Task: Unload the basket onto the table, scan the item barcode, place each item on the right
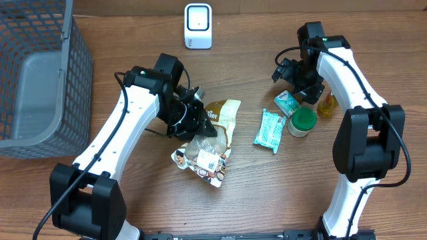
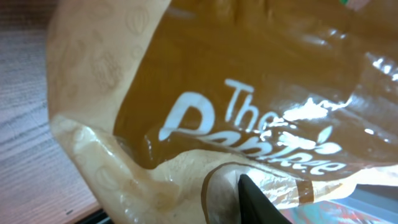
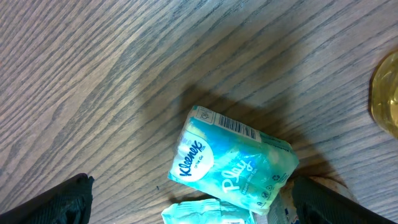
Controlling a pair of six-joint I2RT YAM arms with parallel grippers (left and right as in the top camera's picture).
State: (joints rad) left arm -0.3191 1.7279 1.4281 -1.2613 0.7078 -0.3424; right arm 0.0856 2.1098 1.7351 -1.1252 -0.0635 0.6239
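Observation:
My left gripper needs to release the cream snack bag on the table [image 1: 212, 145] between the grey plastic basket and the teal packs.
A brown and cream snack bag [image 1: 225, 112] with white lettering lies left of the table's middle and fills the left wrist view [image 2: 249, 74]. My left gripper [image 1: 199, 120] is shut on its left edge, and one black finger [image 2: 252, 198] presses into the cream film. The white barcode scanner [image 1: 198, 25] stands at the back of the table, well apart from the bag. My right gripper [image 1: 299, 83] hangs open over a teal Kleenex pack [image 3: 233, 160], its fingers wide on either side and not touching it. A barcode shows on that pack's top edge.
A patterned strip with a white label is part of the brown bag's near end. A second teal pack [image 1: 270, 129], a green-lidded jar [image 1: 302, 122] and a yellow bottle [image 1: 327, 105] sit by the right arm. A grey plastic basket [image 1: 40, 80] stands at the far left.

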